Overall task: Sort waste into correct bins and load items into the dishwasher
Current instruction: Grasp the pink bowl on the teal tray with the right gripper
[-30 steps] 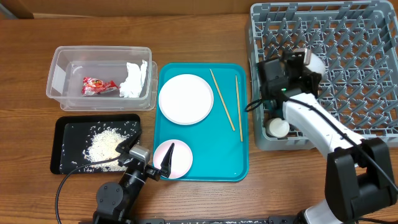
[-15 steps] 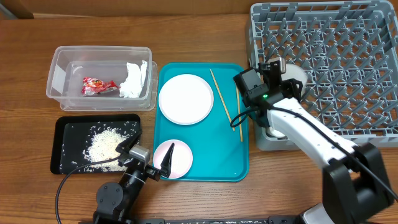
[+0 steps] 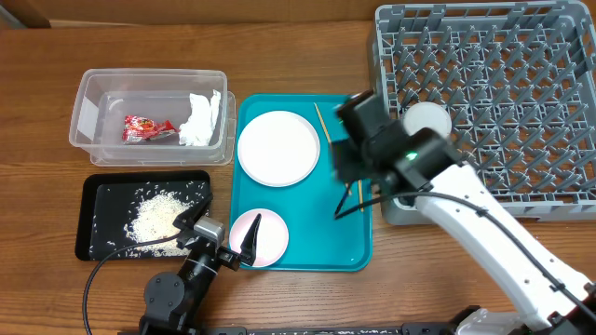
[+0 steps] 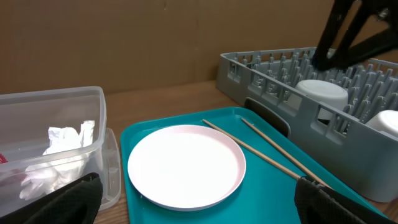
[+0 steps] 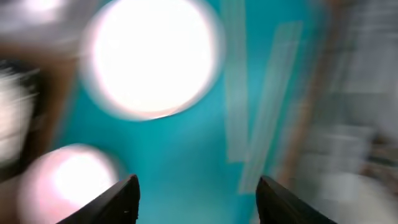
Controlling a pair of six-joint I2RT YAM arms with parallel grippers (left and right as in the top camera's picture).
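I should next move my right gripper to the pink bowl's rim (image 3: 287,239) (image 5: 122,177), on the side away from my left gripper, and close it there.
My right gripper (image 3: 349,203) (image 5: 198,199) hangs open and empty over the right part of the teal tray (image 3: 307,251), above the two chopsticks (image 3: 321,126) (image 4: 267,152); its own view is blurred. A large white plate (image 3: 278,148) (image 4: 185,165) and a smaller white dish (image 3: 265,235) lie on the tray. A pale bowl (image 3: 426,119) (image 4: 321,92) and a small white cup (image 4: 387,121) sit in the grey dish rack (image 3: 521,93). The left gripper (image 3: 228,223) (image 4: 199,205) rests open near the small dish, holding nothing.
The clear tub (image 3: 93,98) holds a red wrapper (image 3: 147,128) and a white napkin (image 3: 200,119). The black tray (image 3: 93,242) carries loose rice (image 3: 158,219). My right arm stretches from the lower right across the rack's front corner.
The right gripper left the rack, swung left over the teal tray and opened; the bowl stays in the rack. The left arm has not moved.
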